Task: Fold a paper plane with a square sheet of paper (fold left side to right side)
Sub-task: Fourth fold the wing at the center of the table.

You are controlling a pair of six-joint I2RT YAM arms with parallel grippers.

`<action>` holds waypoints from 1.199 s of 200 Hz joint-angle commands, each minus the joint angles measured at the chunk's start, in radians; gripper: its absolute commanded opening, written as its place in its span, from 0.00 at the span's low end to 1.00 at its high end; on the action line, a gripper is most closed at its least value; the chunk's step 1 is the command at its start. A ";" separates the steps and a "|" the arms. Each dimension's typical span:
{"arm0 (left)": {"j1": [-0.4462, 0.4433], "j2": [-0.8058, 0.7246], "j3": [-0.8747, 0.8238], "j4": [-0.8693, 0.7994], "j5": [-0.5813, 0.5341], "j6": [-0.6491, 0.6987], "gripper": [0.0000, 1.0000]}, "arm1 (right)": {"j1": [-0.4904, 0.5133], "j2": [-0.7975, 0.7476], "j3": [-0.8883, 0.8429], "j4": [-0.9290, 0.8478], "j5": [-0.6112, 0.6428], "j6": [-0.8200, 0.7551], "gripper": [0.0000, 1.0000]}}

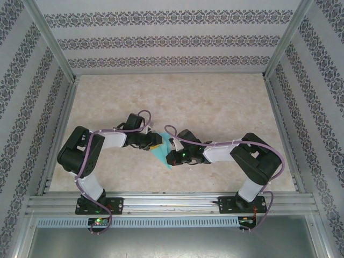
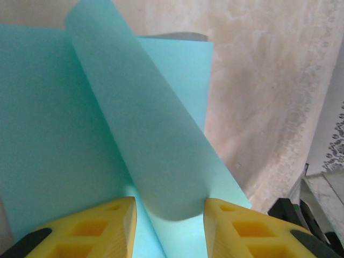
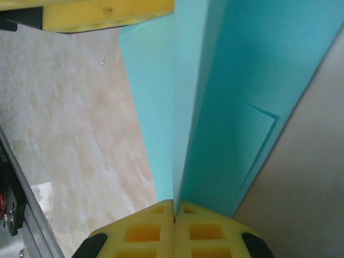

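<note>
The turquoise flap stands up from the fingers of my right gripper, so next my right gripper opens and takes the flap's edge closer to my left gripper (image 3: 196, 105) to lay it over.
The turquoise square sheet of paper (image 1: 162, 157) lies partly folded on the beige table between the two arms. In the left wrist view a flap (image 2: 145, 129) curls up off the flat part (image 2: 43, 140) into a soft roll. My left gripper (image 2: 169, 207) (image 1: 154, 141) is open, and the roll's end sits between its yellow fingertips (image 2: 115, 215), brushing only the right one. My right gripper (image 3: 174, 207) (image 1: 172, 155) is shut on a raised edge of the paper (image 3: 258, 80), which stands upright from its jaws. The left gripper's yellow finger (image 3: 107, 13) shows at the top of the right wrist view.
Patterned walls (image 1: 172, 40) and aluminium posts close in the table (image 1: 215, 102) on three sides. A metal rail (image 1: 172, 201) runs along the near edge by the arm bases. Part of the right arm (image 2: 301, 220) is close on the left gripper's right.
</note>
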 commanded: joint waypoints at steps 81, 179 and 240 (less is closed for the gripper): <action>-0.011 0.076 0.063 -0.172 -0.113 0.082 0.37 | -0.015 0.019 0.002 0.019 -0.040 0.010 0.09; -0.011 0.083 0.061 -0.170 -0.114 0.074 0.36 | -0.063 -0.130 -0.021 -0.007 -0.036 0.013 0.45; -0.012 0.080 0.058 -0.162 -0.117 0.070 0.36 | -0.106 -0.095 0.019 0.025 -0.053 0.049 0.46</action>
